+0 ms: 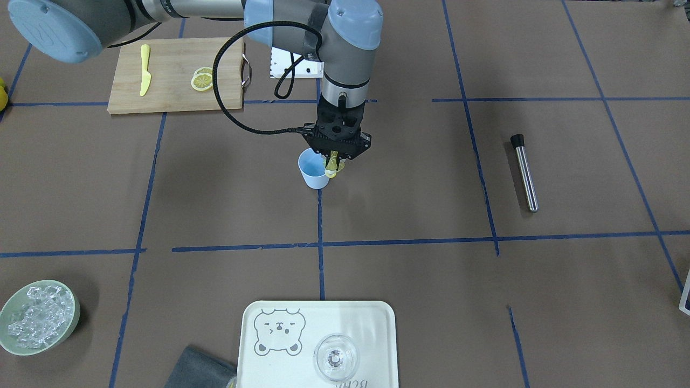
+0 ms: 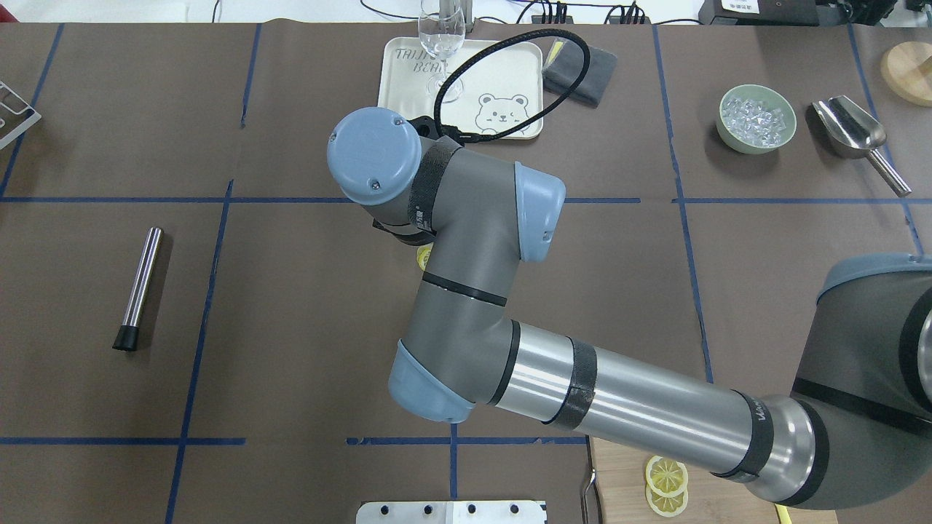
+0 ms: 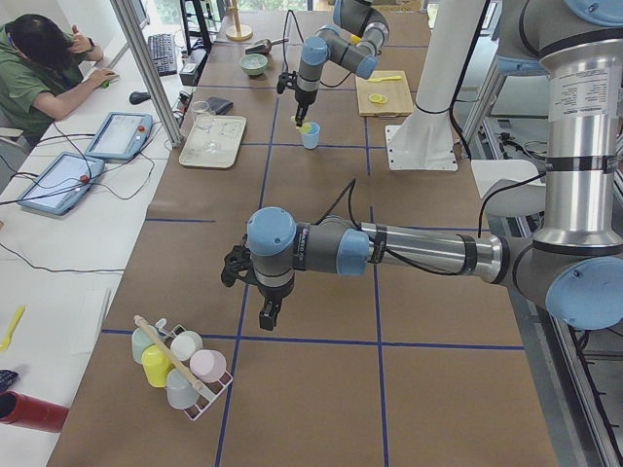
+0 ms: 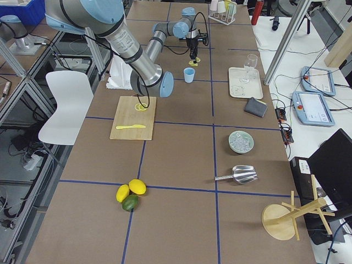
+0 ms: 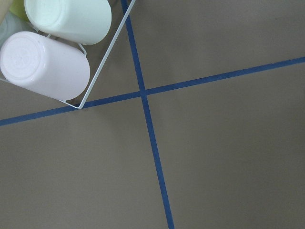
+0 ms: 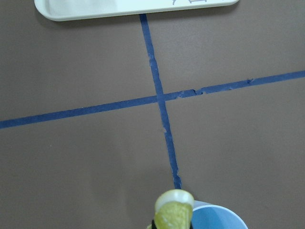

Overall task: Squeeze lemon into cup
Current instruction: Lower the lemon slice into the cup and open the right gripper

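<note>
I should let go of the lemon slice with my right gripper inside the light-blue cup (image 1: 317,166) (image 6: 214,221) at the end of the blue tape line.
My right gripper (image 1: 333,163) points straight down and is shut on a lemon slice (image 1: 332,165), which is pinched and folded between the fingers. The slice hangs at the rim of the light-blue cup (image 1: 313,170), on the cup's right edge in the front-facing view. The right wrist view shows the folded lemon (image 6: 174,211) at the bottom, beside the cup's rim (image 6: 219,217). From overhead, the arm hides the cup and only a sliver of lemon (image 2: 424,257) shows. My left gripper (image 3: 268,313) hovers near a rack of cups; I cannot tell whether it is open or shut.
A wooden cutting board (image 1: 172,94) holds two lemon slices (image 1: 202,81) and a yellow knife (image 1: 144,70). A metal rod (image 1: 524,172) lies to one side. A bowl of ice (image 1: 38,318), a white tray (image 1: 372,323) with a clear glass (image 1: 335,357) and a grey cloth (image 1: 199,369) sit along the operators' edge.
</note>
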